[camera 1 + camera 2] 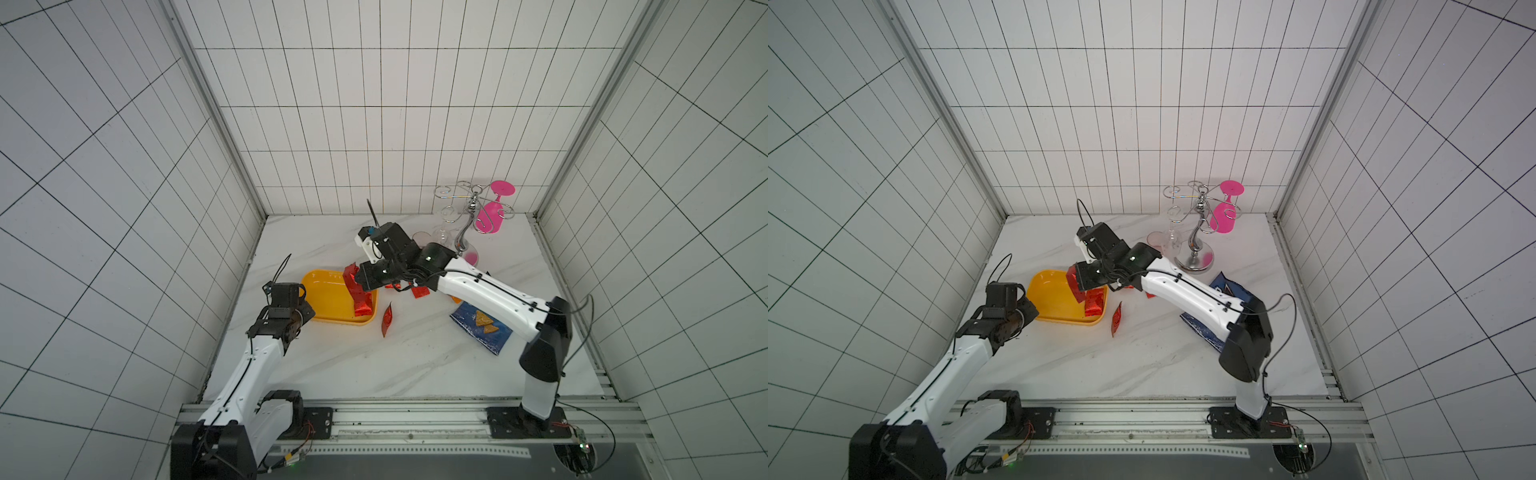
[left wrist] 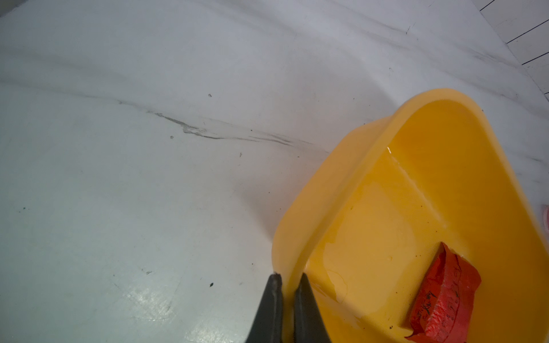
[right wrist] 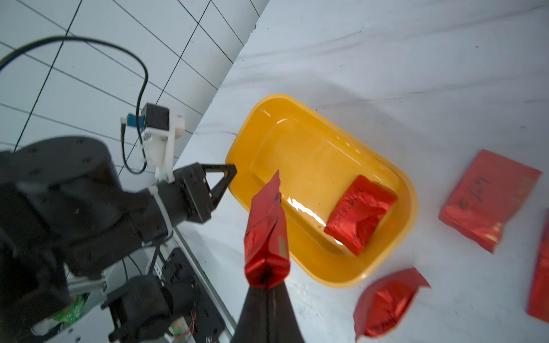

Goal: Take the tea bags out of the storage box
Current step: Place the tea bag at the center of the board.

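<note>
Next, my right gripper puts the red tea bag down on the table (image 1: 414,325) between the storage box and the blue chip bag.
The yellow-orange storage box (image 1: 324,297) (image 1: 1054,299) sits at the table's left. My left gripper (image 2: 289,277) is shut on its near rim (image 2: 341,184), one finger inside the wall and one outside. My right gripper (image 3: 267,286) is shut on the end of a shiny red tea bag (image 3: 266,231) (image 1: 352,277), held up over the box's right side. One more red tea bag (image 3: 359,213) (image 2: 442,294) lies on the box floor. Another tea bag (image 1: 387,319) (image 3: 383,300) lies on the table just right of the box, and others (image 3: 487,199) lie farther right, partly under my right arm.
A blue chip bag (image 1: 482,328) lies under the right arm's forearm. A chrome glass rack (image 1: 465,224) with a pink glass (image 1: 494,208) stands at the back right, a pale pink cup (image 1: 471,257) at its foot. The tiled left wall runs close to the box.
</note>
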Controlling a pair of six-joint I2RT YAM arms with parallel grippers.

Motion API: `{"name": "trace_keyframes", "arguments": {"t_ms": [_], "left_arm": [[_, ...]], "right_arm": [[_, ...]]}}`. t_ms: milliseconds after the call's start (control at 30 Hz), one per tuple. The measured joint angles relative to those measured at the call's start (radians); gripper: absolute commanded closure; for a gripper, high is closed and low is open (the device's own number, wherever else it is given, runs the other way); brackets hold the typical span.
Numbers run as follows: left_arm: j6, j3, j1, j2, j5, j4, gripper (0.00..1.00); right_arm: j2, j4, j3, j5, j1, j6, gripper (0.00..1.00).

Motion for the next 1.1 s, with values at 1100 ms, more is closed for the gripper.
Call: {"name": "trace_keyframes", "arguments": {"t_ms": [1100], "left_arm": [[-0.006,0.000,0.000,0.000,-0.014,0.000,1.00]], "right_arm": [[-0.115,0.511,-0.880,-0.175,-0.298,0.168,0.68]]}}
